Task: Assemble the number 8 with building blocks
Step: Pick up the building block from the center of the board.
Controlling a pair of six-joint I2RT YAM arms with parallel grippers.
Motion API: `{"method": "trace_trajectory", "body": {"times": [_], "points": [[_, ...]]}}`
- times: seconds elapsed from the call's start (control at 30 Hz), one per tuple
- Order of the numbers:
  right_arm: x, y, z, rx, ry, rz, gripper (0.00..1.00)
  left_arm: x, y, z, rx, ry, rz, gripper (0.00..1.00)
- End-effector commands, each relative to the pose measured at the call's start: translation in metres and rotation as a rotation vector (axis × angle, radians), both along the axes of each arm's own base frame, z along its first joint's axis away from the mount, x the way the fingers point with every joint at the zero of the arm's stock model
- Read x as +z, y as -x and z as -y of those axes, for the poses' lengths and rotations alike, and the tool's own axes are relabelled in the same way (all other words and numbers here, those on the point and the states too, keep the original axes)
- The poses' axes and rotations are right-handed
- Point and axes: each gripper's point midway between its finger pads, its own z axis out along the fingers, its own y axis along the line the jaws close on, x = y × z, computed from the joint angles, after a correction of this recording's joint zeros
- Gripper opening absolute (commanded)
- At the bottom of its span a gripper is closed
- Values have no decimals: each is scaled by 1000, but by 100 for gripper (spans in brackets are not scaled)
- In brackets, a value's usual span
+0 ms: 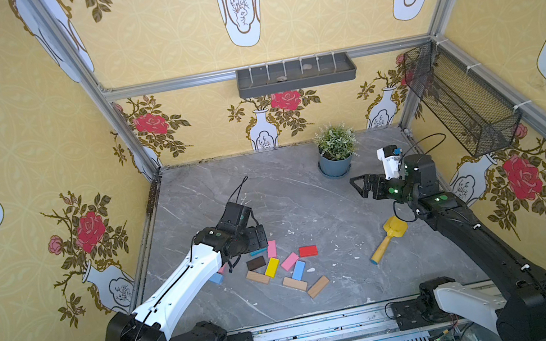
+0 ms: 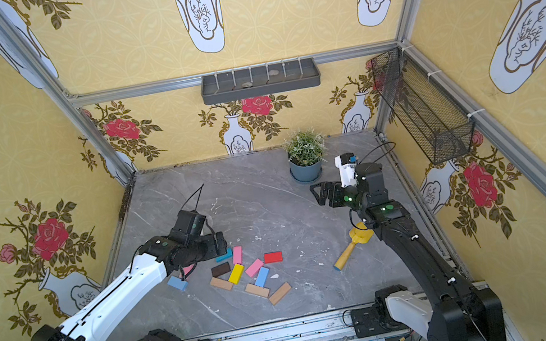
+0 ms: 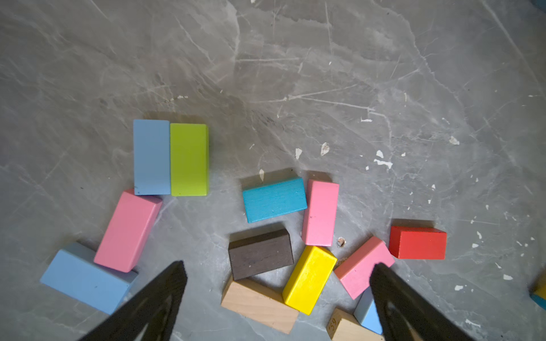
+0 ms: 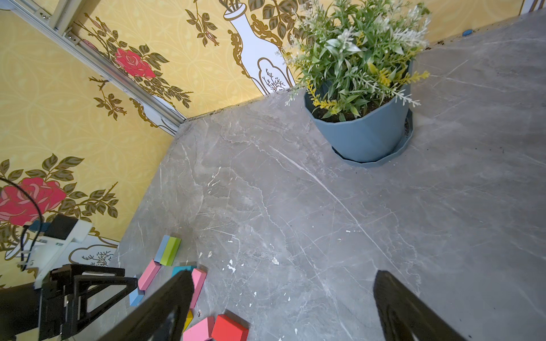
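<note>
The robot's left gripper needs to next close on the short ends of the teal block (image 1: 258,251) (image 3: 274,200), the one beside the dark brown block.
The building blocks lie loose and flat on the grey marble table (image 1: 307,203), in a scatter left of centre; no number 8 is in view. In the left wrist view a light blue block (image 3: 151,156) and a green one (image 3: 189,159) lie side by side. Near them are pink (image 3: 127,230), teal (image 3: 274,200), dark brown (image 3: 260,254), yellow (image 3: 308,279), red (image 3: 418,242) and tan (image 3: 258,304) blocks. My left gripper (image 3: 279,264) hovers open over the scatter's left part (image 1: 260,236), holding nothing. My right gripper (image 1: 358,186) hangs open and empty, raised at the right (image 4: 283,273).
A yellow toy tool (image 1: 388,238) lies right of the blocks, under the right arm. A potted plant (image 1: 335,151) stands at the back, close to the right gripper. A grey shelf tray (image 1: 296,74) and a black mesh basket (image 1: 460,100) hang on the walls.
</note>
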Motion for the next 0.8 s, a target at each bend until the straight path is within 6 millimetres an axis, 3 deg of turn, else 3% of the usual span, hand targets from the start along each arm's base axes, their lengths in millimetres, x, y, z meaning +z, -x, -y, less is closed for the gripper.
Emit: {"method": "trace_trajectory", "body": {"times": [0.0,0.3,0.77], "points": [[2,2,-2,21,6,10,98,-10,-6,5,13,-20,-35,100],[-2,3,-3,28,10,0,98,-40,-16,17,12,-65,-98,95],[-9,3,-5,35,12,-17,98,-71,-16,13,51,-95,-141,86]]}}
